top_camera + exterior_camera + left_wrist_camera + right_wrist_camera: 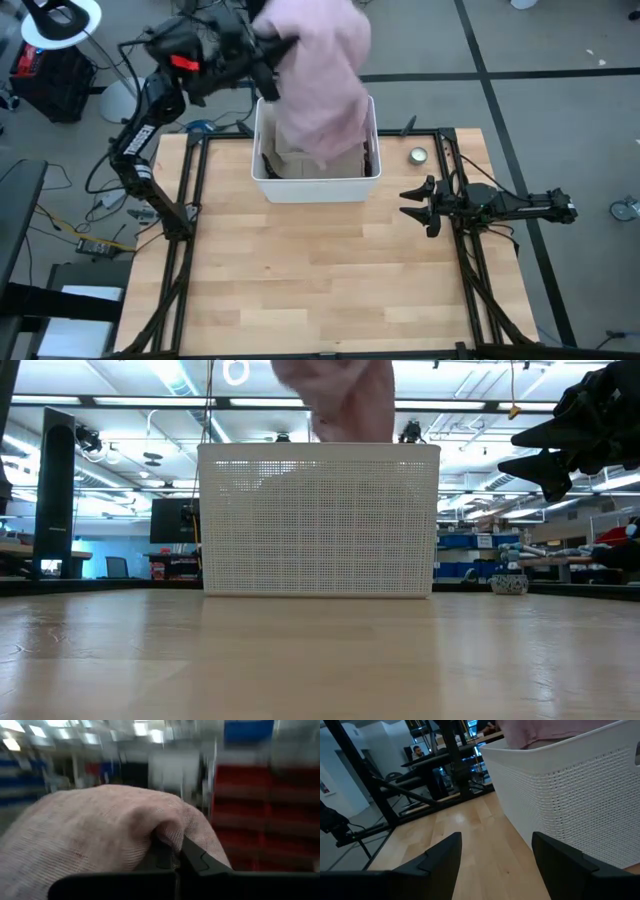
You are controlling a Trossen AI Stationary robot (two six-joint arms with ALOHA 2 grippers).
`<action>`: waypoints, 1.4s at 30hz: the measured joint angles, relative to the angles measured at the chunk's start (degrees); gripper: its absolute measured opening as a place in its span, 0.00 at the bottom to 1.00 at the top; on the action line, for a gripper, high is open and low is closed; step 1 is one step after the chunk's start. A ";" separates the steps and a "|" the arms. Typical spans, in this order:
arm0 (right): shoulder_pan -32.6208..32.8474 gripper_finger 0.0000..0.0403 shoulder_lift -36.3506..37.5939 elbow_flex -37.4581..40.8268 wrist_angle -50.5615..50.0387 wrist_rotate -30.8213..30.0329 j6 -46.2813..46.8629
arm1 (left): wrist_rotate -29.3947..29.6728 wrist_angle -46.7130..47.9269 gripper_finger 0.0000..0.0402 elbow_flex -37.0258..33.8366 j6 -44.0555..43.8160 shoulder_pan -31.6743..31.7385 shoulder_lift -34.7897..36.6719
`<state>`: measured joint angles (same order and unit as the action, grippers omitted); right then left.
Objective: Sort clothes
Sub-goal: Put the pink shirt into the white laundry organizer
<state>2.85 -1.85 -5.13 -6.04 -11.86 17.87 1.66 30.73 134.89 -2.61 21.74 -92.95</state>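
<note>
My left gripper should drop the pale pink garment onto the light grey-beige garment inside the white bin (pixel 328 142).
My left gripper (pixel 268 62) is high above the white bin (pixel 316 187), shut on the pale pink garment (pixel 320 80). The garment hangs down into the bin; it also shows in the low view (pixel 340 400) and covers the lower left part of the left wrist view (pixel 95 835). A light grey-beige garment (pixel 300 165) and a dark one (pixel 368 158) lie inside the bin. My right gripper (pixel 408 203) is open and empty above the table, right of the bin; its fingers (pixel 440 855) face the bin's wall (pixel 570 800). My left gripper holds a bunched fold of the pink garment (pixel 167 837) between its fingers; the cloth drapes over the fingers and hides the place of contact. The garment hangs below the gripper, its lower end (pixel 325 150) inside the bin.
A small round tin (pixel 418 155) lies on the table right of the bin. Bare wooden tabletop (pixel 320 270) spreads in front of the bin. Black frame rails (pixel 190 250) run along both table sides.
</note>
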 joint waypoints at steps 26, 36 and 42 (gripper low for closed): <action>0.01 0.61 0.00 0.00 0.01 0.01 0.00 | 0.69 27.19 0.00 -16.55 17.79 1.85 -6.33; 0.01 0.61 -0.02 0.00 0.33 0.01 0.00 | -7.38 24.66 0.00 -23.48 15.09 4.53 -20.78; 0.00 0.61 -0.02 0.00 0.35 0.02 0.00 | -13.69 21.44 0.01 -23.30 8.04 4.87 -30.05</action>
<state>2.85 -1.87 -5.13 -5.69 -11.84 17.87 -12.03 52.17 111.59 5.43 26.61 -123.00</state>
